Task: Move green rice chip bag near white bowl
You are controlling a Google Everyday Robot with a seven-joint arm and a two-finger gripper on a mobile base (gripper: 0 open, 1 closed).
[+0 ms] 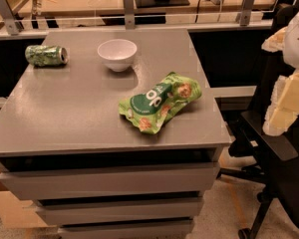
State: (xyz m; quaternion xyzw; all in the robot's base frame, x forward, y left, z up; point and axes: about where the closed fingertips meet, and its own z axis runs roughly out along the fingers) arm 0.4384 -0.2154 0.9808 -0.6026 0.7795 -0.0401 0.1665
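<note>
Next, my gripper goes to the green rice chip bag's end [187, 87] nearest the black office chair and closes there.
The green rice chip bag [160, 102] lies crumpled on the grey cabinet top [65, 113], right of centre and near the front edge. The white bowl [117, 54] stands upright farther back, left of the bag, with a clear gap between them. My gripper [285, 103] shows as pale cream parts at the right edge of the view, off the side of the cabinet and raised above the floor. It is well to the right of the bag and touches nothing on the cabinet.
A green soda can [46, 55] lies on its side at the back left of the top. A black office chair [274, 148] stands right of the cabinet, under my gripper. A railing and a cluttered desk [154, 1] run behind. Drawers [109, 180] face the front.
</note>
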